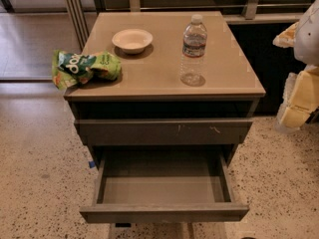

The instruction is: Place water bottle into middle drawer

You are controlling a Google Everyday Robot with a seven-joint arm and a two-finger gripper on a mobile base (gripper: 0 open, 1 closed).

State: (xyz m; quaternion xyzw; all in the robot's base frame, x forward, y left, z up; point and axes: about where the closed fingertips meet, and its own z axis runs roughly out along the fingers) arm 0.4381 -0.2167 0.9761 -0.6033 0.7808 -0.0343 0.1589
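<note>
Next, I move my gripper to the upper half of the water bottle (194,31), just below the bottle's white cap, and close it there.
The water bottle (193,51) is clear with a white cap and a dark label band. It stands upright on the right side of the cabinet top (159,73). The middle drawer (164,189) is pulled out below, with a flat grey inside that holds nothing. My gripper (297,101) hangs at the right edge of the view, off to the right of the cabinet and apart from the bottle. It holds nothing that I can see.
A white bowl (132,40) sits at the back left of the top. A green snack bag (84,66) lies on the left edge. The drawer front with pale scratch marks (164,132) above the open drawer is shut. Speckled floor surrounds the cabinet.
</note>
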